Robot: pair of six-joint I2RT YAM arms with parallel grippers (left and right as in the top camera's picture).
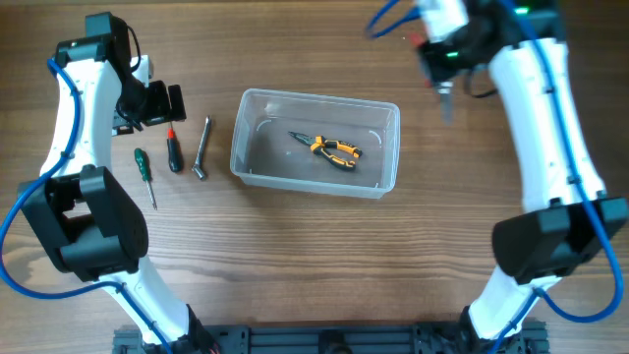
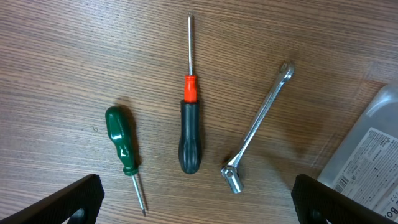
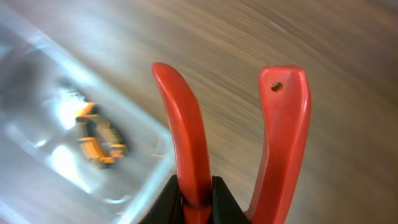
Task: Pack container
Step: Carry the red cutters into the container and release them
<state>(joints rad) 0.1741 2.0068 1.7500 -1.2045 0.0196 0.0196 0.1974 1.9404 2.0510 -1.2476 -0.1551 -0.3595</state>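
My right gripper should release the red-handled pliers between the orange-and-black pliers and the container's near side [image 1: 316, 168] [image 3: 69, 135].
The clear plastic container [image 1: 248, 133] sits mid-table with orange-and-black pliers [image 1: 336, 149] inside. My left gripper [image 1: 157, 103] is open and empty, to the left of the container, over three tools on the wood. They are a green screwdriver [image 2: 122, 140], a red-and-black screwdriver [image 2: 190, 140] and a silver wrench [image 2: 258, 127]. A container corner shows at the right of the left wrist view [image 2: 373, 146]. My right gripper [image 3: 198, 186] is shut on one handle of red-handled pliers [image 3: 283, 124]. It holds them in the air beyond the container's far right corner [image 3: 152, 165].
The three loose tools lie in a row left of the container: green screwdriver [image 1: 145, 172], red-and-black screwdriver [image 1: 174, 149], wrench [image 1: 202, 147]. The arm bases stand at the front left and front right of the wooden table [image 1: 324, 256].
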